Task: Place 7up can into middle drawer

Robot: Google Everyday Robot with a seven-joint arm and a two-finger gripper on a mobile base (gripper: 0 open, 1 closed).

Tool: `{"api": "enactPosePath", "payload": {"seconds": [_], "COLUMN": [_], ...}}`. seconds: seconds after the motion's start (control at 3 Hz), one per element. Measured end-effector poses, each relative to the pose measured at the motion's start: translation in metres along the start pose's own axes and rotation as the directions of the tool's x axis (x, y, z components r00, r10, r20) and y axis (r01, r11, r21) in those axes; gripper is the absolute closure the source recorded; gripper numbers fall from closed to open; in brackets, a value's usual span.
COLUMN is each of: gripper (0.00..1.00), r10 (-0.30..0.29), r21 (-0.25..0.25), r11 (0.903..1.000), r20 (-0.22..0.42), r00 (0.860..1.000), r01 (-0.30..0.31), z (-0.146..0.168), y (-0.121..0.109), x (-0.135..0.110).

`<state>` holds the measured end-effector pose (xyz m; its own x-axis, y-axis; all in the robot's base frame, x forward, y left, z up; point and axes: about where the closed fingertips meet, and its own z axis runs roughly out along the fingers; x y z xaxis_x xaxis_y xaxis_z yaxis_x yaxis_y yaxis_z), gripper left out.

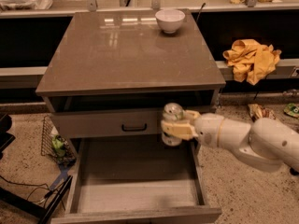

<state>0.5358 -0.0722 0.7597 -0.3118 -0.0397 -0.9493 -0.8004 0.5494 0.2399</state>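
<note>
I will let go of the 7up can with my gripper on the open drawer's bottom near the drawer's front side (131,199), halfway between its sides.
My gripper (175,127) is shut on the 7up can (173,113), a small can with a silver top and a pale label, held upright. The arm (247,139) reaches in from the right. The can hangs in front of the closed drawer front with the dark bar handle (134,127), above the right rear part of the open middle drawer (135,190). The drawer is pulled fully out, with a plain pale floor and low side walls.
A white bowl (170,20) stands at the back of the brown cabinet top (117,55). A yellow cloth (252,59) lies on the ledge to the right. A wire basket (56,143) and cables sit on the floor at the left.
</note>
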Motion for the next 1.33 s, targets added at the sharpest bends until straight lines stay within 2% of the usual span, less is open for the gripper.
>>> {"api": "enactPosePath", "payload": {"seconds": [0.33, 0.67, 1.0, 1.33], "gripper": [1.00, 1.00, 1.00, 1.00], "r10": [0.049, 0.039, 0.064, 0.079], "r21": [0.021, 0.014, -0.048, -0.161], "r11": [0.9986, 0.9992, 0.9965, 0.9811], "r20": [-0.061, -0.048, -0.108, -0.175], "r00": [0.997, 0.998, 0.992, 0.981], "r01": [-0.048, -0.038, -0.069, -0.107], "z": [-0.013, -0.009, 0.027, 0.070], "y": [-0.005, -0.004, -0.008, -0.007], "x": [0.043, 0.033, 0.067, 0.132]}}
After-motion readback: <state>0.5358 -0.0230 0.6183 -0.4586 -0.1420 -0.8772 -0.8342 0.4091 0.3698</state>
